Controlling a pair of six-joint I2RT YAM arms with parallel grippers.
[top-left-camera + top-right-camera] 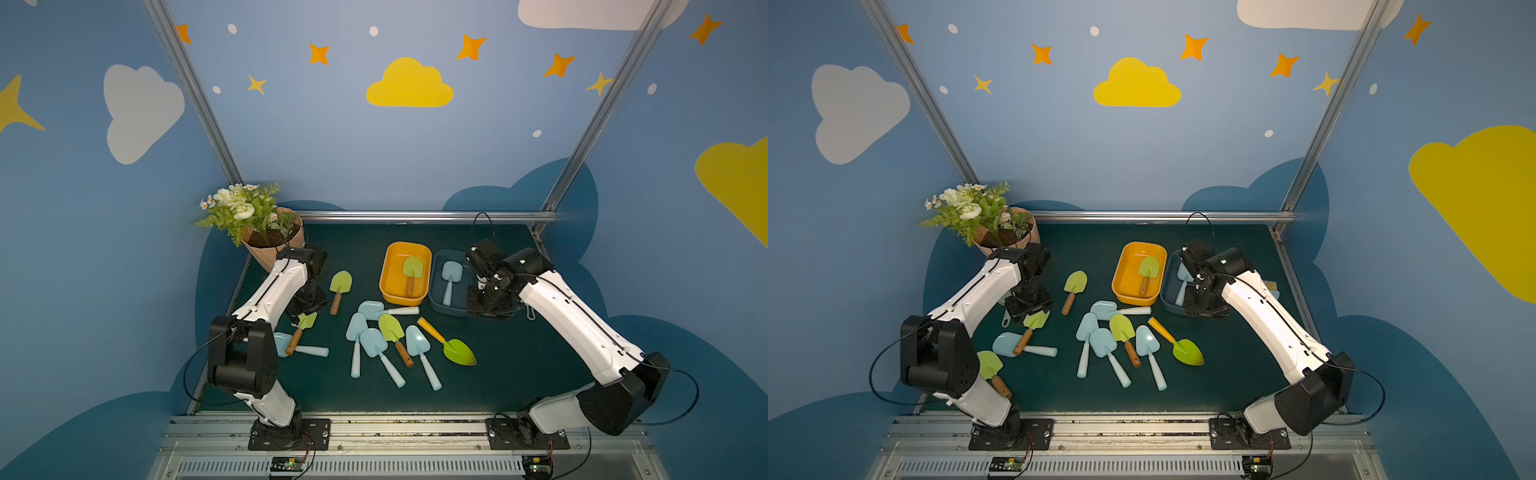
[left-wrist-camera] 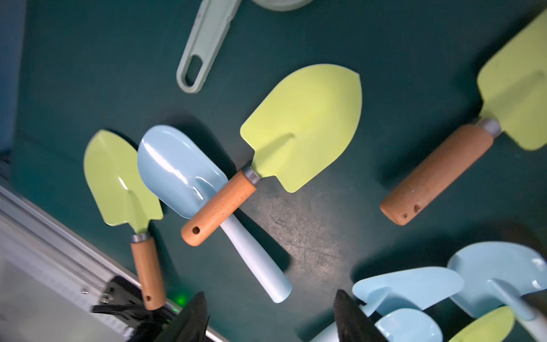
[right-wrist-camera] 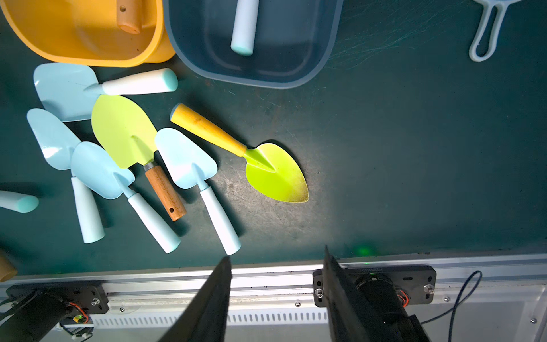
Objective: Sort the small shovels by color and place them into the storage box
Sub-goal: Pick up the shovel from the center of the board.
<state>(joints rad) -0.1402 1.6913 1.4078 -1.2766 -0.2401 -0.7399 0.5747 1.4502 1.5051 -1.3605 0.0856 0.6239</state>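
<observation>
My left gripper should close on the middle (image 1: 295, 341) (image 2: 220, 207) of the wooden handle of the green shovel that lies across the blue shovel.
Blue and green small shovels lie scattered on the dark green mat. An orange storage box (image 1: 383, 278) holds one green shovel (image 1: 412, 268). Beside it, a blue box (image 1: 434, 286) holds one blue shovel (image 1: 451, 274). My left gripper (image 2: 270, 296) hangs open and empty over a green shovel (image 2: 302, 127) that lies across a blue shovel (image 2: 174, 168). My right gripper (image 3: 276, 253) is open and empty above the near side of the blue box (image 3: 257, 80). A middle cluster holds several blue shovels (image 3: 186, 160), a green one (image 3: 124, 130) and an orange-handled green one (image 3: 275, 174).
A flower pot (image 1: 266, 232) stands at the back left behind my left arm. A grey-green brush handle (image 2: 204, 44) lies near the left gripper. A light blue brush handle (image 3: 485, 29) lies right of the blue box. A metal rail (image 1: 374, 424) runs along the front.
</observation>
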